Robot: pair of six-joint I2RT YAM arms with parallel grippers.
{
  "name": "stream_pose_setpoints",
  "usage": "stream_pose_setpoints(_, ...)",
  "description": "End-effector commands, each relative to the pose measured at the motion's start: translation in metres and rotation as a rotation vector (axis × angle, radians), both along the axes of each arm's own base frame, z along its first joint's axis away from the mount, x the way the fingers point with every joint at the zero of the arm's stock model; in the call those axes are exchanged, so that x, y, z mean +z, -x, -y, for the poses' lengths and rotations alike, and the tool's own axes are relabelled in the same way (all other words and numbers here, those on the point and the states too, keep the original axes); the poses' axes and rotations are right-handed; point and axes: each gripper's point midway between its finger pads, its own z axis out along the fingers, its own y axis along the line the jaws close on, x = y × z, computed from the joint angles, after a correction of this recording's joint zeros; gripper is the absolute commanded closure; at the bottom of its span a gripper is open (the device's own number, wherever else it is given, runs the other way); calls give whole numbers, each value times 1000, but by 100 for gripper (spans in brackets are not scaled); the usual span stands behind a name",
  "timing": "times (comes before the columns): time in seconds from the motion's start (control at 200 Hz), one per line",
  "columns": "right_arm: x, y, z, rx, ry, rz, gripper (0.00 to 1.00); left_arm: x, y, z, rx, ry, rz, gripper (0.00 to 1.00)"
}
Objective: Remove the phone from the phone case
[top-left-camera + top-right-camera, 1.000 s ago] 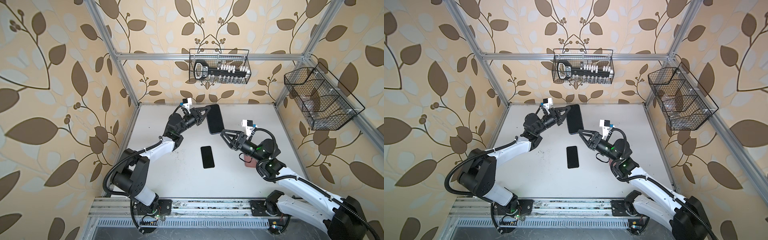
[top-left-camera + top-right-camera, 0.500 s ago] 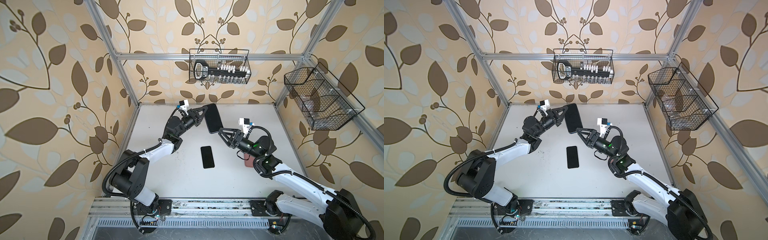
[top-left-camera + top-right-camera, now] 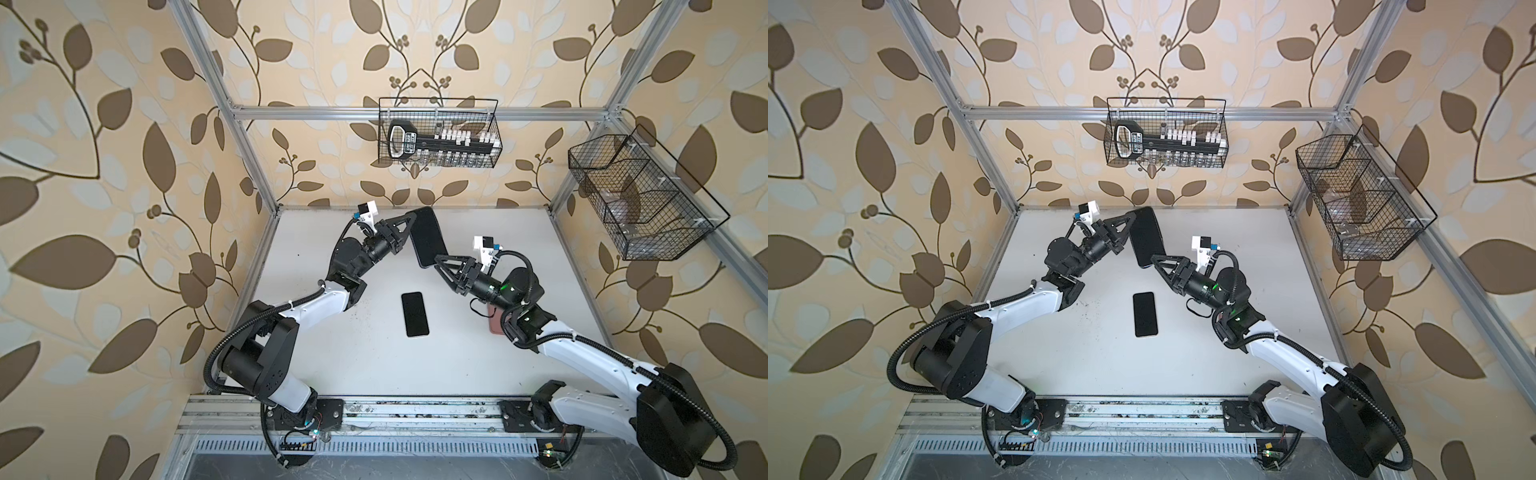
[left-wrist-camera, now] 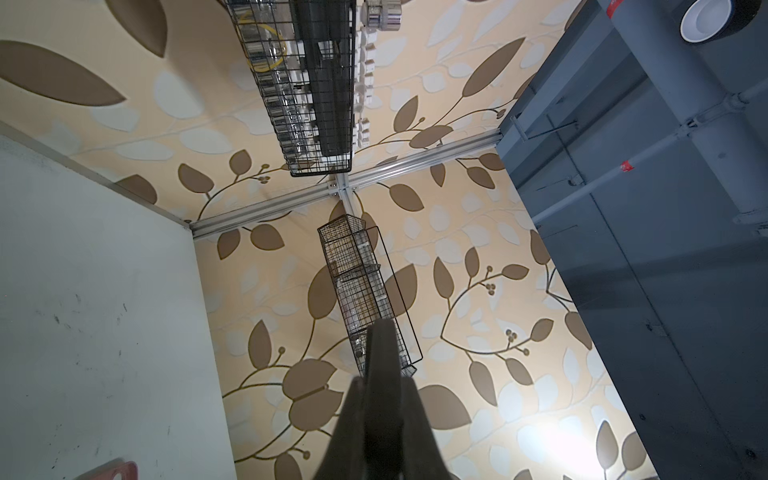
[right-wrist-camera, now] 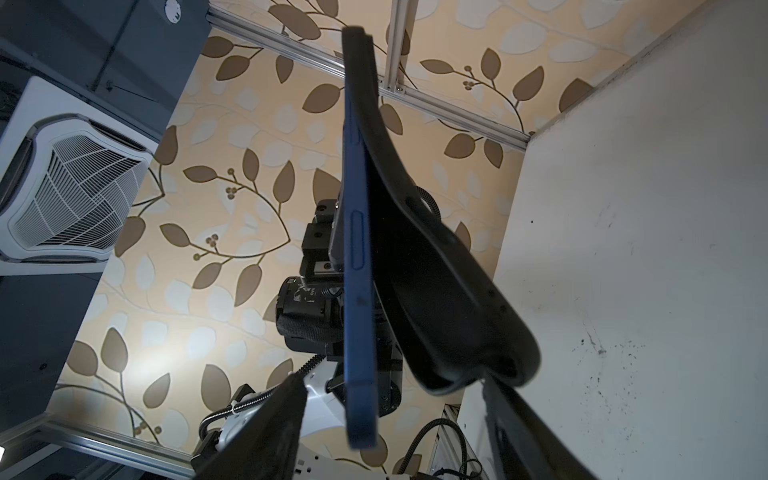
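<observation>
The left gripper is pinching the phone and case together near their far end, so the robot's right gripper will take their lower corner [image 3: 441, 255] before the left gripper opens.
My left gripper [image 3: 409, 220] [image 3: 1128, 219] holds a dark blue phone [image 3: 428, 237] [image 3: 1146, 237] in the air over the back of the table, screen up. In the left wrist view its fingers [image 4: 384, 374] are shut on the thin edge. The right wrist view shows the phone [image 5: 357, 249] edge-on. The black phone case [image 5: 436, 291] is bent away from its lower half and still joined at the far end. My right gripper [image 3: 440, 259] [image 3: 1156, 259] [image 5: 386, 415] is open, its fingers astride the lower end of phone and case.
A second black phone [image 3: 414, 313] [image 3: 1145, 313] lies flat mid-table. A pink case [image 3: 494, 324] [image 4: 116, 471] lies under my right arm. A wire basket [image 3: 440, 137] hangs on the back wall, and a second basket [image 3: 640, 199] hangs on the right wall.
My right gripper has moved down and left to the phone's lower end, and its jaws have narrowed. The left gripper has kept the phone almost in place.
</observation>
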Motion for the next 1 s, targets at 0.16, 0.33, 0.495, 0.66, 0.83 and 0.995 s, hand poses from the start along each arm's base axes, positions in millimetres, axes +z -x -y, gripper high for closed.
stream_pose_setpoints(0.16, 55, -4, 3, -16, -87, 137, 41, -3, 40, 27, -156, -36, 49, 100)
stream_pose_setpoints(0.33, 55, -4, 5, -19, -85, 140, 43, -26, 41, 31, -157, -112, 27, 100)
stream_pose_setpoints(0.495, 53, -4, 6, -23, -74, 135, 43, -39, 42, 30, -155, -133, 6, 100)
stream_pose_setpoints(0.66, 50, -3, 6, -23, -71, 130, 43, -29, 41, 30, -157, -114, 17, 100)
stream_pose_setpoints(0.83, 46, 0, 14, -44, -47, 125, 38, -8, 30, 25, -155, -68, 37, 100)
stream_pose_setpoints(0.995, 46, 6, 25, -66, -36, 129, 37, 12, 14, 11, -137, -17, 61, 100)
